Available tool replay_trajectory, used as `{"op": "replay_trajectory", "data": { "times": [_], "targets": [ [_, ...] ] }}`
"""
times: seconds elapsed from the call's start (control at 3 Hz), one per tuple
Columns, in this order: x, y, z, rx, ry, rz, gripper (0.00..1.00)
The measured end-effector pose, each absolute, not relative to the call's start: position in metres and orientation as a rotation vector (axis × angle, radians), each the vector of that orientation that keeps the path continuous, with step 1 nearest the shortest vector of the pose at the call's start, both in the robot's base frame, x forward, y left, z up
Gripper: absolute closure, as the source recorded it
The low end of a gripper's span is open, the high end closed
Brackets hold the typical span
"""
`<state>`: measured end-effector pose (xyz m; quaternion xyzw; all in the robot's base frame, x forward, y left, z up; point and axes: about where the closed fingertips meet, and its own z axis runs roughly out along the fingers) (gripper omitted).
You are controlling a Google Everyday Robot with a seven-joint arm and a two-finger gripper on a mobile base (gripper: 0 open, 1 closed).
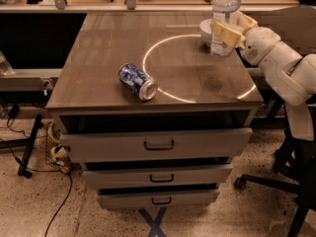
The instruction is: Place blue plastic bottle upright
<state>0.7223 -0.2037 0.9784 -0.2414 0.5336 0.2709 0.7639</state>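
Note:
My gripper will release the blue plastic bottle inside the white circle (222,75), in front of the white bowl. The bottle is now still held above the table, so it's too early to let go.
The blue plastic bottle (223,14), clear with a white cap and a pale label, is held upright above the far right of the table top. Its base is still a little above the table surface. My gripper (228,32) reaches in from the right. Its tan fingers (223,33) are shut around the bottle's lower half. The white arm (279,65) trails off to the right edge of the view.
A blue-and-white patterned can (137,81) lies on its side left of the table's middle. A white bowl (205,29) sits just behind the bottle. The grey table (98,58) has three drawers (158,144) below. A chair base (261,181) stands on the floor at right.

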Motion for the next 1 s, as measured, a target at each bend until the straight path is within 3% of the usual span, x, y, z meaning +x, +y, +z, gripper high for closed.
{"op": "replay_trajectory", "data": {
  "times": [1.0],
  "targets": [
    [0.702, -0.21, 0.94, -0.483, 1.12, 0.685, 1.0]
  ]
}}
